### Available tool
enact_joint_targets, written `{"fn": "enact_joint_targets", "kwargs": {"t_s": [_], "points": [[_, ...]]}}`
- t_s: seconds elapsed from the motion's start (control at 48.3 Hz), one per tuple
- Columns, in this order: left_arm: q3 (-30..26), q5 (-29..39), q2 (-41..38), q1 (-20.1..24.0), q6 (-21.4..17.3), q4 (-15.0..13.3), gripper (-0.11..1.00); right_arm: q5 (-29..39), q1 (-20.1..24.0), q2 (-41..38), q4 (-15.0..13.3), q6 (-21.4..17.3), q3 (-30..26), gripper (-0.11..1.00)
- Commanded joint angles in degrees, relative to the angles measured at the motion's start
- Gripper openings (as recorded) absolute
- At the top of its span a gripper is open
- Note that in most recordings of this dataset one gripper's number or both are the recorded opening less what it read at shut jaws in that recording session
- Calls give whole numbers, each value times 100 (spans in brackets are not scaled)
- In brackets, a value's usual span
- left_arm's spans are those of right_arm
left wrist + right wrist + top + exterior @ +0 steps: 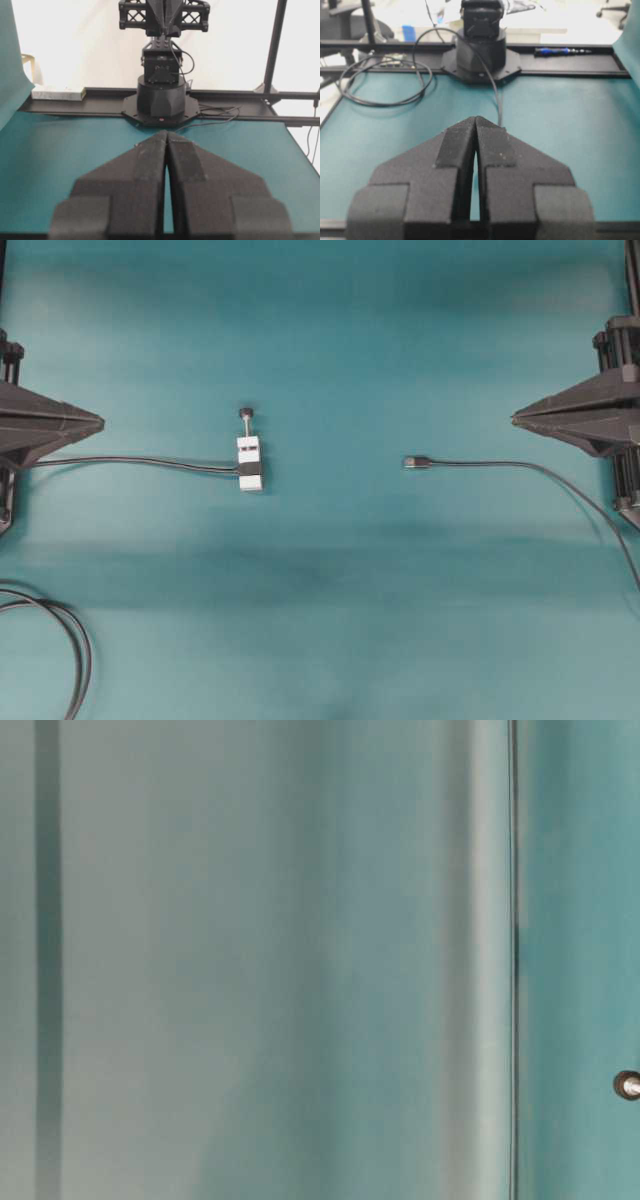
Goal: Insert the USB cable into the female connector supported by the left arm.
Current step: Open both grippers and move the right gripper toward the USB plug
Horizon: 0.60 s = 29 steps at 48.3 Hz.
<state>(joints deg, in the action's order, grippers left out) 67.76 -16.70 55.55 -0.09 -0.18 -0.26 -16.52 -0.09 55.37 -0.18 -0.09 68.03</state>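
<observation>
The dark sleeve point(424, 462) of the USB cable, just behind its silvery plug, will be gripped by my right gripper, so that plug stays free.
The USB cable point(520, 466) lies on the teal table at the right, its silvery plug point(416, 462) pointing left. The white block with the female connector point(250, 462) lies left of centre, a dark cable point(130, 460) running from it to the left; a dark-headed pin point(245, 414) sticks out of its far end. My left gripper point(100, 423) is shut and empty at the left edge, and its jaws meet in the left wrist view point(166, 133). My right gripper point(515, 419) is shut and empty at the right edge, its jaws together in the right wrist view point(476, 119). Neither touches anything.
Looped black cables point(70, 640) lie at the front left corner and show in the right wrist view point(385, 90). Each wrist view shows the opposite arm's base point(161, 100) point(481, 55). The table-level view is blurred, with a small knob point(627, 1085) at its right edge.
</observation>
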Motion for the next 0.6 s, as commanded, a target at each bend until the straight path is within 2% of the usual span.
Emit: {"fn": "enact_joint_targets", "kwargs": {"t_s": [0.0,0.083,0.186,0.435,0.518,0.58], "points": [[-114,0,-62,-88,-18,-35,1,-26,26,-35,-26,-35,-97,0],[-141,105,-62,-149,-9,-35,8,105,70,-35,-26,-70,-88,0],[-229,325,-88,-202,0,-35,3,492,97,-44,-26,-176,-132,0],[-387,1362,-343,-202,62,-141,6,1740,97,-123,-26,-475,-308,0],[-422,1644,-475,-193,53,-167,12,1793,97,-132,-26,-536,-299,0],[-457,1767,-563,-193,53,-158,23,1793,97,-132,-26,-571,-299,0]]}}
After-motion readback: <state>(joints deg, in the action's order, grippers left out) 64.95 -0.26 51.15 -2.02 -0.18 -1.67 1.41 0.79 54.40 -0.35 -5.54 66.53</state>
